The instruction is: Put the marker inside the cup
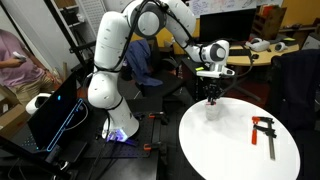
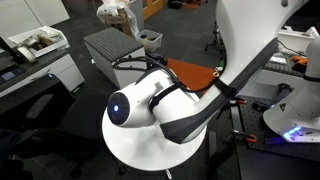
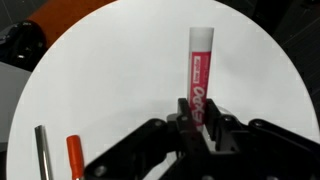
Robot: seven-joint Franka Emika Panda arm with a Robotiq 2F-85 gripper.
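Observation:
I should let go of the red marker inside the clear cup (image 1: 213, 112) (image 3: 212, 115) that stands near the edge of the white round table.
My gripper (image 3: 200, 122) is shut on the marker (image 3: 200, 70), a red stick with a white tip that points away from the jaws toward the white round table (image 3: 110, 80). In an exterior view the gripper (image 1: 211, 96) hangs over the far left part of the table. A faint clear shape right under it looks like the cup (image 1: 212, 111). I cannot make out the cup in the wrist view. In an exterior view the arm's joint (image 2: 150, 105) hides the gripper, the marker and the cup.
A red-and-black bar clamp (image 1: 264, 132) lies on the table to one side, and also shows in the wrist view (image 3: 73, 158). The table edge (image 2: 130, 155) is close around. Desks, a laptop (image 1: 55, 115) and a person (image 1: 15, 60) surround the table.

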